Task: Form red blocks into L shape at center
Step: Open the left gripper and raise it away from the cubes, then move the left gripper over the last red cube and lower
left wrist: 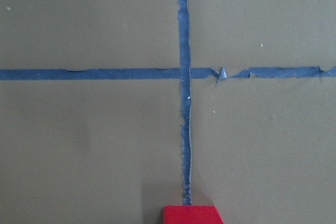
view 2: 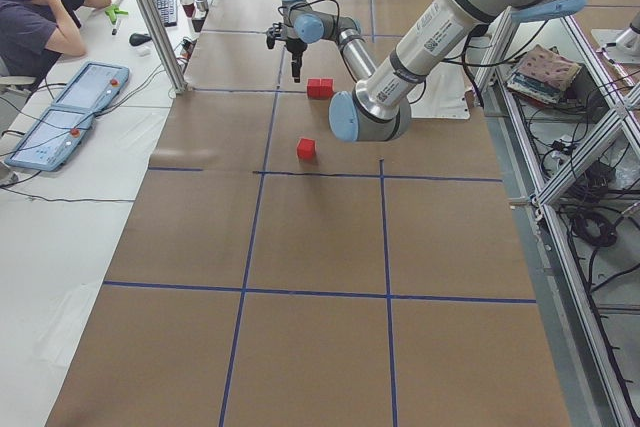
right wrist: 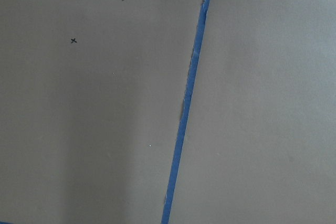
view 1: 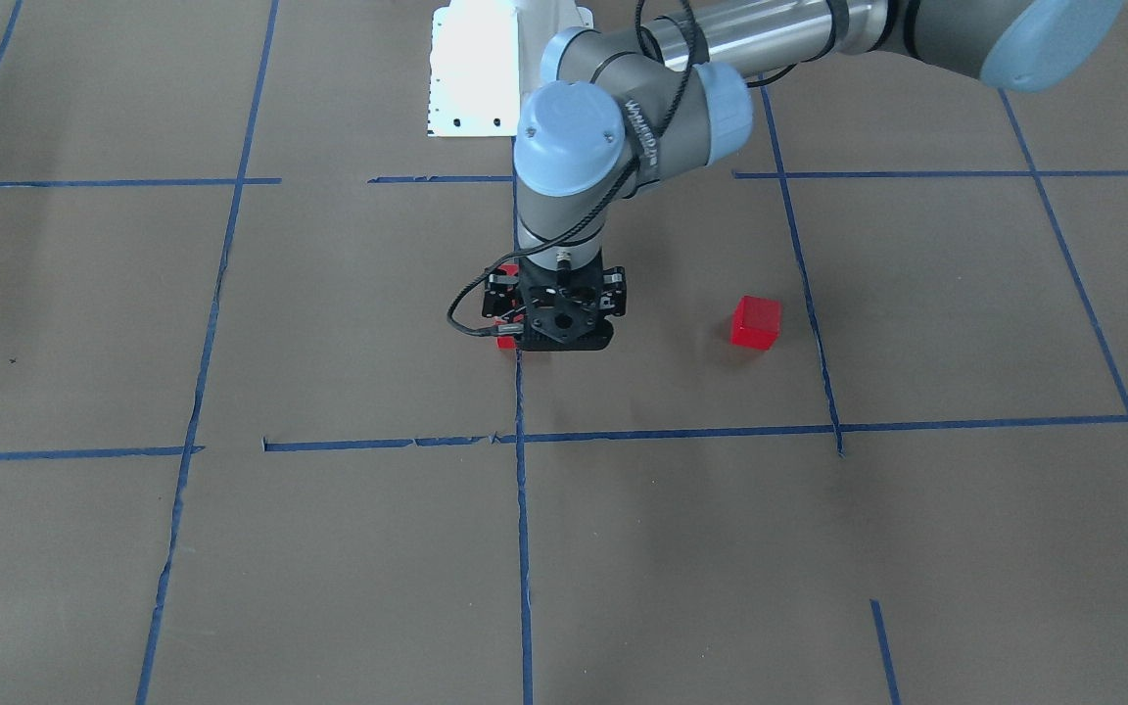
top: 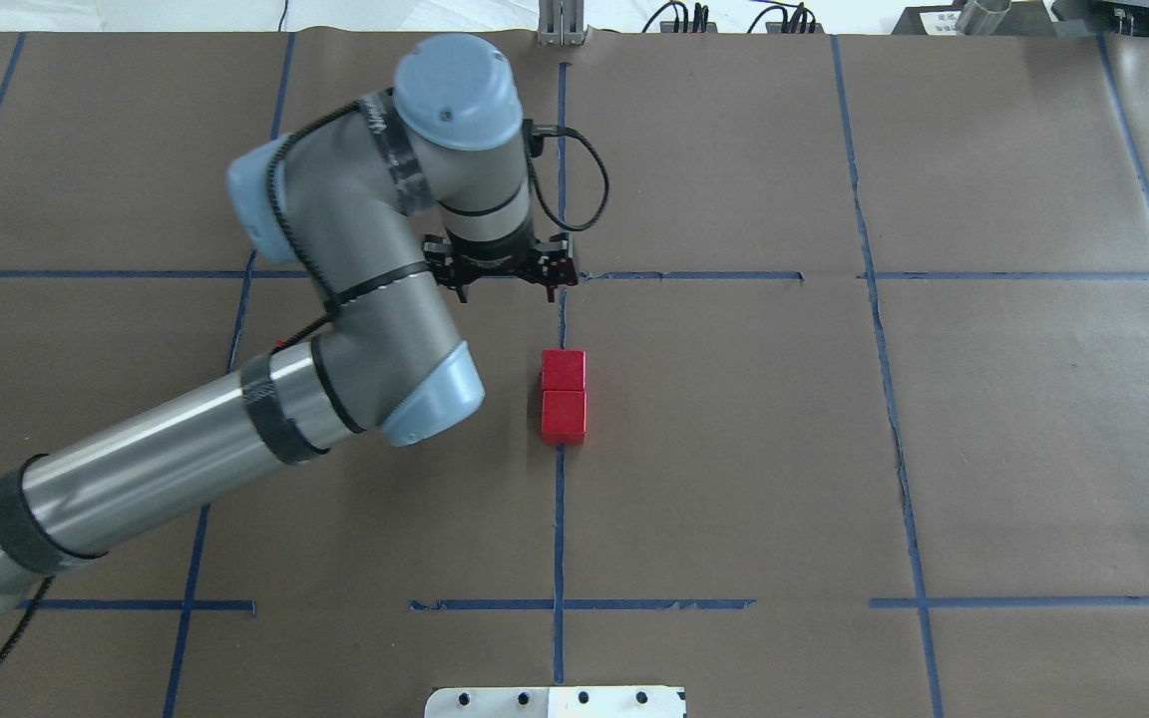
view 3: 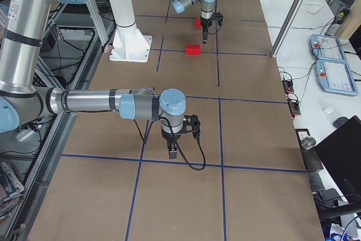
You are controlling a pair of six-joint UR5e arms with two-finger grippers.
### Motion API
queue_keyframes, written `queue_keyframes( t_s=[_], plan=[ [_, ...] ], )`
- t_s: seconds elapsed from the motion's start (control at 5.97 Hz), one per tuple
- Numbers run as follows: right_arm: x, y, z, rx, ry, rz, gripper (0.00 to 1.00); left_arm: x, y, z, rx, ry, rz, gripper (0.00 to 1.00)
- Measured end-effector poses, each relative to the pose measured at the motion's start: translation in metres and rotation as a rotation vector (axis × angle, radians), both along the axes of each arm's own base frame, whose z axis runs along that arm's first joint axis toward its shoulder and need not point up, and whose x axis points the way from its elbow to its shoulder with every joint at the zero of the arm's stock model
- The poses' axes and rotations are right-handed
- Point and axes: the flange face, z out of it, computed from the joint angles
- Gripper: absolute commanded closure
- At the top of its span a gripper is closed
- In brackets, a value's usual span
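The lone red block sits apart from the touching pair. My left gripper goes to it next and closes on that block's opposite sides [view 1: 756, 323].
Two red blocks [top: 563, 369] [top: 563, 416] lie touching, end to end, on the vertical blue tape line [top: 560, 519] of the center cell [top: 714, 449]. The third red block [view 1: 756, 322] sits alone toward my left side of that cell; my left arm hides it in the overhead view. My left gripper [top: 507, 289] hovers near the pair's far end, short of the cell's far tape line, open and empty. In the front-facing view it [view 1: 556, 311] covers most of the pair. The left wrist view shows one block's edge [left wrist: 189, 214]. My right gripper [view 3: 172, 150] shows only in the exterior right view; I cannot tell its state.
The white robot base plate [top: 555, 701] sits at the table's near edge. A seated operator [view 2: 40, 7] and teach pendants [view 2: 60, 117] are beside the table. My left arm's forearm [top: 186, 459] stretches over my left side of the center cell.
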Motion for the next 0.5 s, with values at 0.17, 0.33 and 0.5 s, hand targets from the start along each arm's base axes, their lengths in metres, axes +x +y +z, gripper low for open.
queue_keyframes(
  t_s=[0.17,0.33,0.5],
  plan=[
    [0.000,-0.001,0.000,0.000,0.000,0.000,0.00,-0.053,0.008,0.042,0.014,0.002,0.008,0.00],
    [0.000,-0.001,0.000,0.000,0.000,0.000,0.00,-0.088,0.022,0.083,0.032,-0.011,0.025,0.00],
    [0.000,-0.002,0.000,-0.001,0.000,0.000,0.00,-0.107,0.034,0.118,0.061,-0.018,0.048,0.00]
  ],
)
